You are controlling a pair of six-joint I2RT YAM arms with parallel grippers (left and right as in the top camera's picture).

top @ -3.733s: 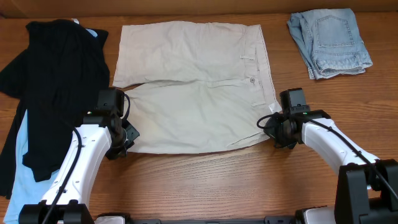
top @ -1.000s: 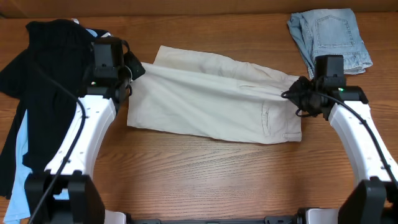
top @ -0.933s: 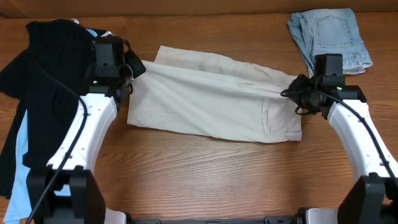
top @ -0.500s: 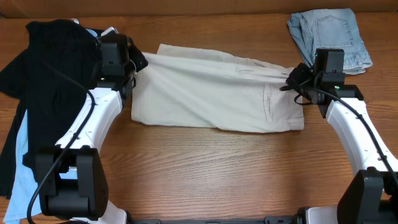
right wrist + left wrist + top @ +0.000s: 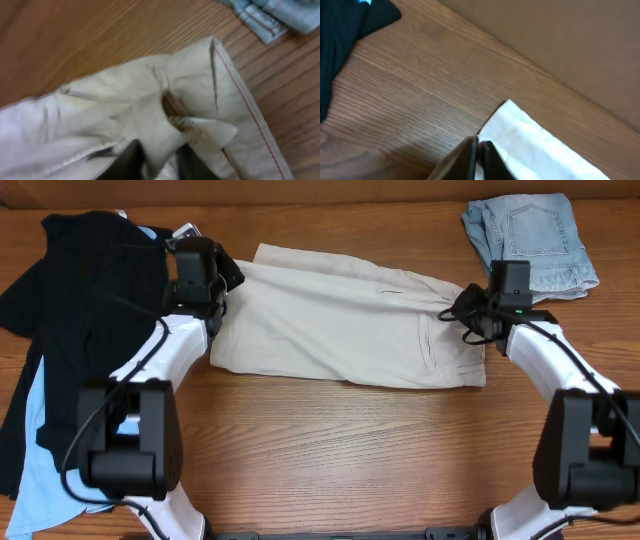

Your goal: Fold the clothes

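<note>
The khaki shorts' lower corner sticks out behind the upper layer, so the robot's left gripper will open, back off and retake the upper layer's corner (image 5: 246,271) to make the edges even.
The beige khaki shorts (image 5: 340,325) lie folded in half across the middle of the table. My left gripper (image 5: 222,283) is shut on the shorts' left corner (image 5: 520,145), raised over the wood. My right gripper (image 5: 462,308) is shut on a bunch of the waistband end (image 5: 160,135). The black top (image 5: 85,320) lies over the light-blue shirt (image 5: 35,430) at the left. The pale denim shorts (image 5: 530,245) lie folded at the back right.
A brown wall (image 5: 560,40) runs along the table's back edge, close behind the shorts. Bare wooden table (image 5: 340,450) lies in front of the shorts. A corner of the black top (image 5: 350,25) shows left of my left gripper.
Both grippers have carried the near edge of the shorts up and back over the far half, folding them lengthwise, and then lowered toward the back edge.
</note>
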